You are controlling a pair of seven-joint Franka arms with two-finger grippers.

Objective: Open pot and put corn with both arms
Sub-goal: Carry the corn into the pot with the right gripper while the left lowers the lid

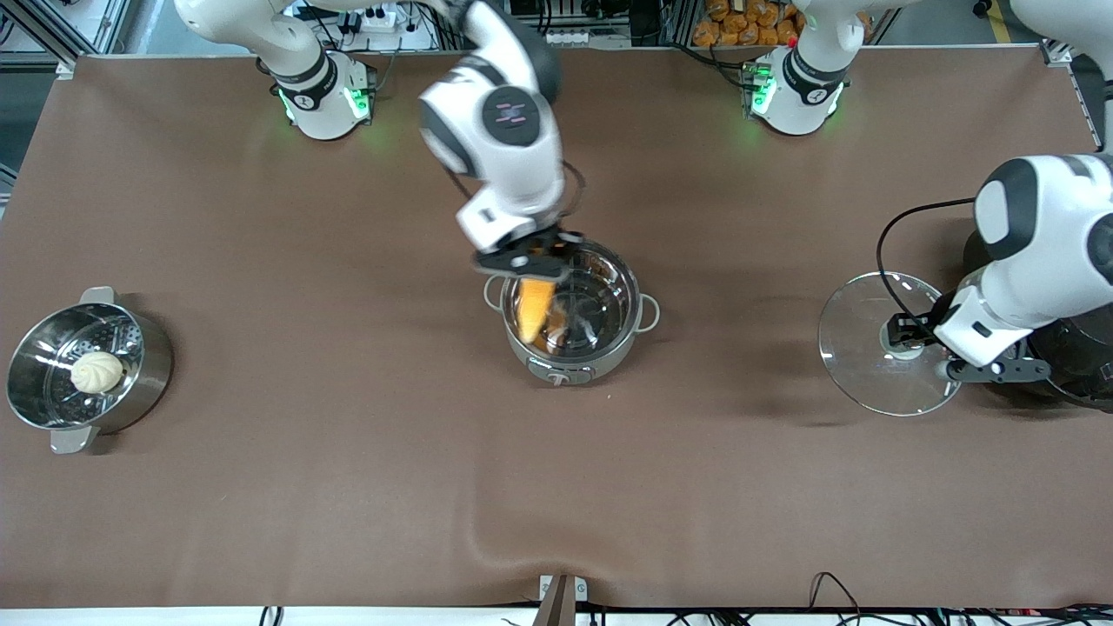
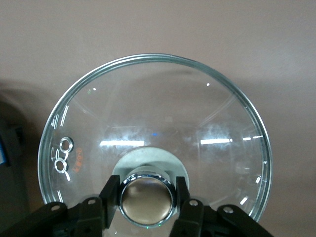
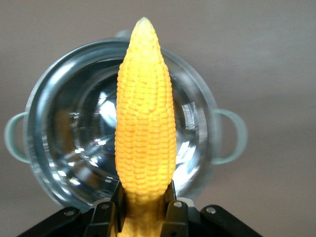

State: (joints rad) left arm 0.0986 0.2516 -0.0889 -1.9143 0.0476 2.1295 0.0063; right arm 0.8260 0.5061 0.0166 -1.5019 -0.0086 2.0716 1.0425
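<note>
The robot's left gripper will release the glass lid on the table (image 1: 822, 334) between the steel pot and the black cooker.
The steel pot (image 1: 609, 296) stands open at the table's middle, its knob facing the front camera; it also shows in the right wrist view (image 3: 74, 148). My right gripper (image 1: 532, 263) is shut on the thick end of the yellow corn (image 1: 532, 306) and holds it over the pot's opening, tip pointing toward the front camera. In the right wrist view the corn (image 3: 144, 118) spans the pot's mouth. My left gripper (image 1: 904, 333) is shut on the chrome knob (image 2: 146, 199) of the glass lid (image 1: 869, 365), held well above the table toward the left arm's end. The lid's glass (image 2: 163, 108) fills the left wrist view.
A steel steamer pot (image 1: 139, 382) with a white bun (image 1: 96, 371) in it stands toward the right arm's end. A big black cooker (image 1: 1074, 365) stands beside the lid, partly under the left arm. A black cable (image 1: 887, 235) loops over the table near it.
</note>
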